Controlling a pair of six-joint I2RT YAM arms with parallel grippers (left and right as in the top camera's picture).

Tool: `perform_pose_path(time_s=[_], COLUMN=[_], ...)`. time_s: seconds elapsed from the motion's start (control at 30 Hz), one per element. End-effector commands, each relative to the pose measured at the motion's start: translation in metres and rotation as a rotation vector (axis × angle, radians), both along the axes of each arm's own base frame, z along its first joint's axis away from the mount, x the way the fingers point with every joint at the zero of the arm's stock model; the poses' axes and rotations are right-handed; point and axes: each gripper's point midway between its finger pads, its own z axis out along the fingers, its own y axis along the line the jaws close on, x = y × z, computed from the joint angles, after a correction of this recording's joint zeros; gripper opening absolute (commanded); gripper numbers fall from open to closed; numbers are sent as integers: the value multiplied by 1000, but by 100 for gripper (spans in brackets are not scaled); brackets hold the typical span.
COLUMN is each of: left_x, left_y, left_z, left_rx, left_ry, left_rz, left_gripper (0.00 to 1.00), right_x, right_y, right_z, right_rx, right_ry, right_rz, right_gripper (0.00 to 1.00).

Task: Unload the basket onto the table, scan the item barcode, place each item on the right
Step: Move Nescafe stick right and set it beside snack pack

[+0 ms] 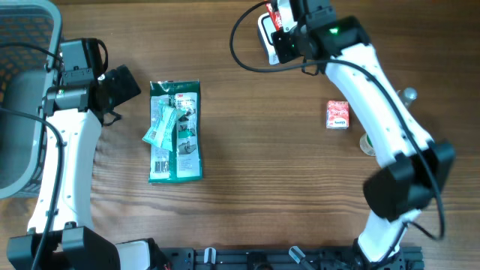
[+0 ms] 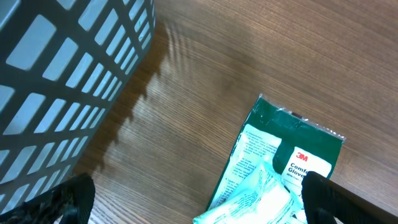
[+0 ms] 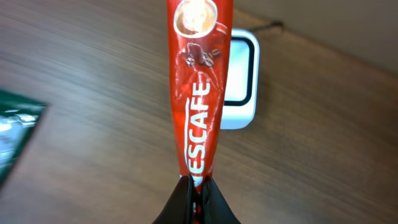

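Observation:
The robot's right gripper will set the red Nescafe sachet down on the bare wood point(image 1: 318, 133) beside the small red packet.
My right gripper point(image 3: 198, 185) is shut on the lower end of a red Nescafe sachet point(image 3: 198, 93). The sachet stands out lengthwise over a white, dark-windowed scanner point(image 3: 241, 81) on the table. Seen from overhead, this gripper point(image 1: 289, 24), the sachet point(image 1: 274, 15) and the scanner point(image 1: 266, 39) are at the far middle of the table. My left gripper point(image 1: 124, 84) is open and holds nothing. It hovers just left of a green 3M glove pack point(image 1: 176, 131). In the left wrist view its fingers point(image 2: 74, 199) stand wide apart over the pack's top corner point(image 2: 280, 143).
A pale teal packet point(image 1: 161, 126) lies across the green pack. A small red packet point(image 1: 338, 114) lies at the right. A grey mesh basket point(image 1: 22, 97) fills the left edge, close to my left arm point(image 2: 62, 74). Bare wood lies between the green pack and the red packet.

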Motion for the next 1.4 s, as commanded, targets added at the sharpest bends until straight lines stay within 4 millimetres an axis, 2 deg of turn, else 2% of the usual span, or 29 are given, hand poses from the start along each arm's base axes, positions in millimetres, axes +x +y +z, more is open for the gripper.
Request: perform_pose_path(time_s=[0.0, 0.07, 0.13, 0.2, 0.27, 0.4, 0.87, 1.3, 1.37], left_x=[1, 1, 1, 1, 1, 1, 1, 1, 1], left_y=[3, 3, 3, 3, 3, 3, 3, 3, 3], left_z=[3, 3, 3, 3, 3, 3, 3, 3, 3], left_rx=[-3, -3, -3, -3, -3, -3, -3, -3, -3], left_ry=[-13, -13, -13, -13, -13, -13, -13, -13, -13], left_rz=[17, 17, 17, 17, 17, 17, 17, 17, 17], left_gripper=[100, 100, 100, 100, 100, 100, 100, 100, 100], right_x=[21, 30, 37, 40, 38, 34, 35, 26, 21], right_y=[-20, -28, -36, -38, -24, -11, -14, -18, -22], right_z=[-49, -75, -88, -88, -88, -91, -121, -127, -116], right_rx=[-69, -79, -72, -29, 71, 145, 188, 186, 220], right_ry=[59, 86, 97, 99, 127, 153, 194, 243, 261], right_rz=[-38, -58, -91, -124, -62, -19, -108, -162, -227], right_gripper=[4, 4, 4, 4, 4, 4, 4, 4, 4])
